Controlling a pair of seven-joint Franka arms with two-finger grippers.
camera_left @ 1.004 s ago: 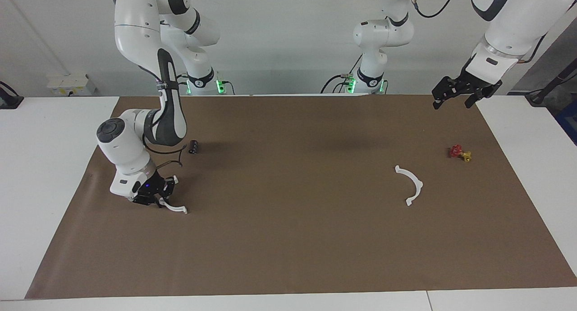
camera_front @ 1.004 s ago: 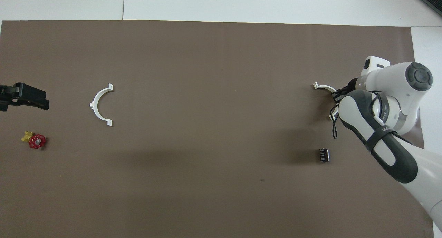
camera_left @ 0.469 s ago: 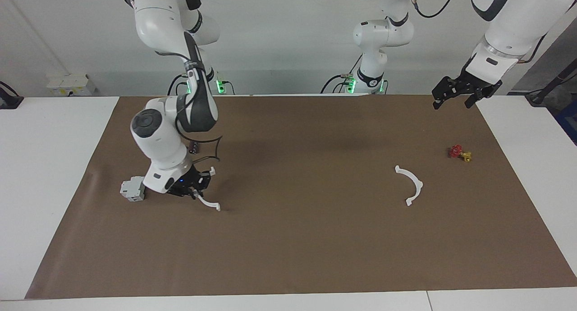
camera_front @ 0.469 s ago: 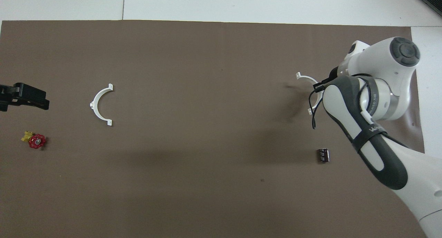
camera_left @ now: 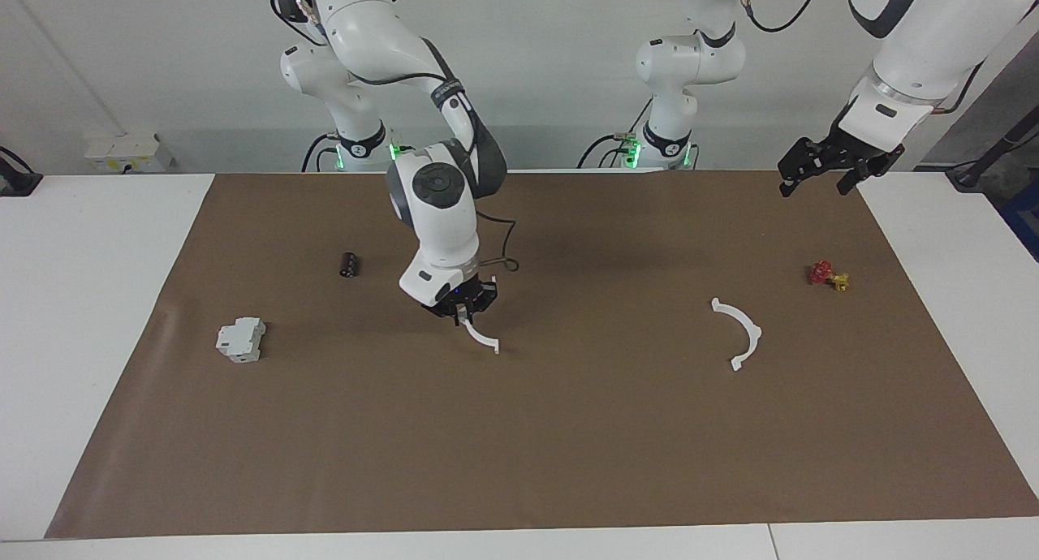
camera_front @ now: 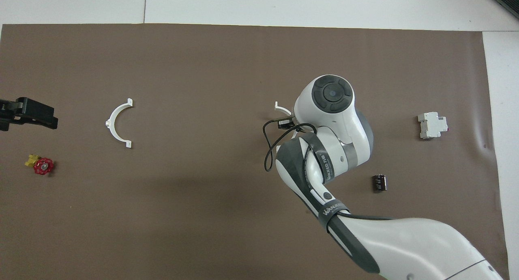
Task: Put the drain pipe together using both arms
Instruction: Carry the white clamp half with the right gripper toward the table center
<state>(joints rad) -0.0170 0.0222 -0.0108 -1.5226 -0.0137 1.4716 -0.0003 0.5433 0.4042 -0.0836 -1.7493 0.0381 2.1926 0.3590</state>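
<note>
The white half-ring in my right gripper should be let go on the mat midway (camera_front: 263, 143) between the other half-ring and the black cylinder.
One white half-ring of the drain pipe (camera_left: 484, 338) (camera_front: 281, 107) hangs just above the brown mat near its middle, with my right gripper (camera_left: 464, 312) shut on it; in the overhead view the right wrist covers most of that arc. The other white half-ring (camera_left: 739, 333) (camera_front: 117, 123) lies flat on the mat toward the left arm's end. High over the middle part of the mat's edge at the left arm's end, my left gripper (camera_left: 821, 173) (camera_front: 30, 113) waits open with nothing between its fingers.
A pale grey boxy block (camera_left: 241, 338) (camera_front: 432, 125) and a small black cylinder (camera_left: 348, 264) (camera_front: 379, 182) sit on the mat (camera_left: 568, 446) toward the right arm's end. A red and yellow valve piece (camera_left: 827, 275) (camera_front: 41, 165) lies under the left gripper's side.
My right arm has swung from its end of the mat toward the middle, carrying the white half-ring. That uncovered the grey block. The left arm has stayed put.
</note>
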